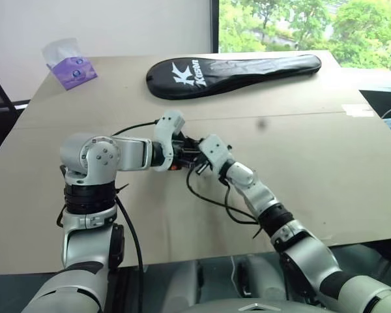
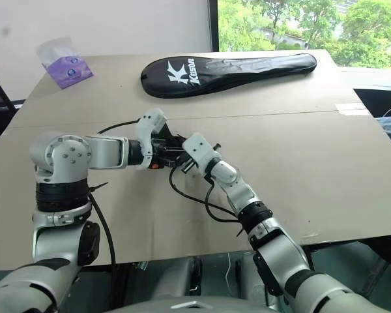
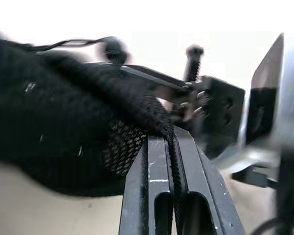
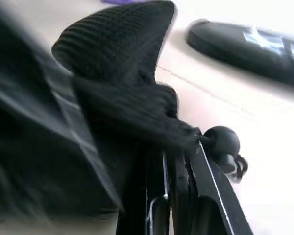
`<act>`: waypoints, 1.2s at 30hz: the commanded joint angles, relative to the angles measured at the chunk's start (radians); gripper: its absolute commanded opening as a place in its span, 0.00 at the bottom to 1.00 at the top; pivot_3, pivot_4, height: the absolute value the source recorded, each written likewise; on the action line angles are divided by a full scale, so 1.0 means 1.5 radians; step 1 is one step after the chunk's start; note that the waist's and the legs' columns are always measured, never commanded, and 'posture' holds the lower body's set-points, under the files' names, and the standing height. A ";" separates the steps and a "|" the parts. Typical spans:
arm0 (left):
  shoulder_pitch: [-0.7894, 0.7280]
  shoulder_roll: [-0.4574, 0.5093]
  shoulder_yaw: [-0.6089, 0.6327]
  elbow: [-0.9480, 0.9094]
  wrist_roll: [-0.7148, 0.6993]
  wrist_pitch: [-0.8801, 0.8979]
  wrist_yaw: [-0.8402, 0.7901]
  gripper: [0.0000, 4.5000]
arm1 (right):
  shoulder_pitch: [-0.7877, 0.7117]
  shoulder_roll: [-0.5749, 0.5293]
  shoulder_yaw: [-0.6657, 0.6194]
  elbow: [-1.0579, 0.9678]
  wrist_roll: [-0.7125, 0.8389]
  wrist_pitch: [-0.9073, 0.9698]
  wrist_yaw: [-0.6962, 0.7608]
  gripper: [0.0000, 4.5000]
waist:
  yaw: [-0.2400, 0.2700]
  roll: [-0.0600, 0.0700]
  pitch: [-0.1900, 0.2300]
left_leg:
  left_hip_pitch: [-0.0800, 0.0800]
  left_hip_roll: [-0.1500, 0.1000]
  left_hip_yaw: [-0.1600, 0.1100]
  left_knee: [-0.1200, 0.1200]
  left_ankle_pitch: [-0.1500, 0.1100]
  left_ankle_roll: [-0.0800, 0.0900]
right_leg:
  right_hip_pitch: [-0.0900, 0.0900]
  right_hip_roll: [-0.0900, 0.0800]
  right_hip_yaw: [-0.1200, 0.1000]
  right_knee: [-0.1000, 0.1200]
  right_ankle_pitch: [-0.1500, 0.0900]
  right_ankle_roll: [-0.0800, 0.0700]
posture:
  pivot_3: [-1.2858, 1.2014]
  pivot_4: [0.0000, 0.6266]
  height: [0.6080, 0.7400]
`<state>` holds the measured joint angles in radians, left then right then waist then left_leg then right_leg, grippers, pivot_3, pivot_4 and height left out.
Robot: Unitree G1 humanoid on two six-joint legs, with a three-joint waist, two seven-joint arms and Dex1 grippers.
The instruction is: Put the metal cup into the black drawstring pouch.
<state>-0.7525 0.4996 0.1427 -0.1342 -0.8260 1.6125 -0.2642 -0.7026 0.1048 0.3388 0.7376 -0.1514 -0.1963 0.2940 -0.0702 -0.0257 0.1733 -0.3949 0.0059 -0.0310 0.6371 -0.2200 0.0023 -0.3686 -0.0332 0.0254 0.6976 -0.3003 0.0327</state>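
The right gripper is holding the pouch's fabric next to the cord bead, so it should open, grab the loose cord (image 3: 63,44) past the bead and pull the cord tight.
The black drawstring pouch (image 3: 63,112) hangs between my two grippers, a little above the middle of the brown table (image 1: 313,163). My left gripper (image 3: 169,139) is shut on the pouch's mesh fabric and a cord at its edge. From the other side my right gripper (image 4: 171,152) is shut on the fabric too, with a round black cord bead (image 4: 221,139) beside its fingers. In the head views the two grippers meet at the pouch (image 1: 186,149), their fingers hidden by the wrists. The metal cup is out of view.
A long black racket cover (image 1: 234,73) with white lettering lies across the far side of the table. A purple tissue pack (image 1: 72,68) sits at the far left corner. Black cables loop under my right wrist (image 1: 212,195).
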 commanded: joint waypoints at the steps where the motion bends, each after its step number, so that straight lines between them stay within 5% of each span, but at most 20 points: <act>1: -0.008 -0.002 0.003 -0.052 -0.050 0.001 -0.006 0.00 | -0.025 0.014 0.047 0.104 -0.059 -0.033 -0.003 0.00 | -0.001 0.000 0.000 | 0.000 0.000 0.000 -0.001 0.002 -0.003 | -0.001 0.000 0.000 0.000 0.000 0.000 | 0.52 0.24 1.00; 6: -0.005 -0.002 0.009 -0.076 -0.079 0.001 0.009 0.00 | -0.064 0.090 -0.077 0.156 0.083 0.016 0.054 0.00 | 0.002 0.000 0.000 | 0.000 0.000 0.001 -0.001 0.002 -0.003 | -0.001 0.000 0.002 0.000 0.000 0.000 | 0.52 0.24 1.00; 10: 0.001 -0.003 0.015 -0.104 -0.097 0.001 0.011 0.00 | -0.114 0.031 0.124 0.215 -0.157 -0.083 -0.026 0.00 | 0.000 0.000 0.000 | -0.001 0.000 0.000 -0.001 0.002 -0.003 | -0.001 -0.001 0.002 0.000 0.000 0.000 | 0.52 0.24 1.00; 13: 0.009 -0.009 0.022 -0.121 -0.097 0.001 0.002 0.00 | -0.136 0.037 0.148 0.247 -0.190 -0.117 -0.022 0.00 | 0.003 0.001 0.000 | 0.000 0.000 0.000 -0.002 0.002 -0.003 | -0.001 0.000 0.001 0.000 0.000 0.000 | 0.52 0.24 1.00; 18: 0.005 -0.019 0.038 -0.129 -0.105 0.001 -0.021 0.00 | -0.154 0.089 0.005 0.277 -0.058 -0.060 0.025 0.00 | 0.003 0.001 0.000 | -0.001 0.000 0.000 -0.002 0.002 -0.004 | -0.001 0.000 0.001 -0.001 0.000 0.000 | 0.52 0.24 1.00; 24: 0.027 -0.016 0.037 -0.106 -0.065 -0.051 -0.034 0.00 | -0.156 0.088 -0.053 0.264 0.011 -0.025 0.088 0.00 | 0.005 0.001 0.000 | -0.002 0.000 -0.001 -0.002 0.002 -0.004 | -0.001 0.000 0.001 -0.001 0.000 0.000 | 0.52 0.24 1.00; 32: 0.044 0.058 -0.008 0.035 0.061 -0.237 -0.123 0.00 | -0.050 0.011 -0.063 -0.043 0.102 0.147 0.233 0.73 | 0.006 0.001 0.001 | -0.006 0.000 -0.001 -0.003 0.002 -0.004 | -0.006 -0.001 0.000 -0.001 0.000 0.000 | 0.52 0.24 1.00; 35: 0.045 0.084 -0.050 0.085 0.113 -0.331 -0.183 0.00 | 0.010 -0.037 -0.053 -0.250 0.153 0.272 0.307 0.79 | 0.009 0.001 0.001 | -0.010 0.000 -0.002 -0.003 0.003 -0.004 | -0.008 0.000 0.000 -0.002 0.000 0.000 | 0.52 0.24 1.00; 36: 0.039 0.087 -0.057 0.102 0.124 -0.349 -0.195 0.00 | 0.021 -0.054 -0.052 -0.300 0.149 0.289 0.307 0.89 | 0.013 0.001 0.001 | -0.013 0.000 -0.002 -0.002 0.003 -0.005 | -0.012 -0.001 0.000 -0.002 0.000 0.000 | 0.52 0.24 1.00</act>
<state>-0.6754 0.6138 0.0770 -0.0193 -0.6855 1.1807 -0.4983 -0.6851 0.0631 0.2586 0.5009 0.0349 0.1451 0.7041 -0.0509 -0.0236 0.1749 -0.4169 0.0052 -0.0342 0.6338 -0.2159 -0.0045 -0.3881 -0.0346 0.0247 0.6953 -0.3002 0.0322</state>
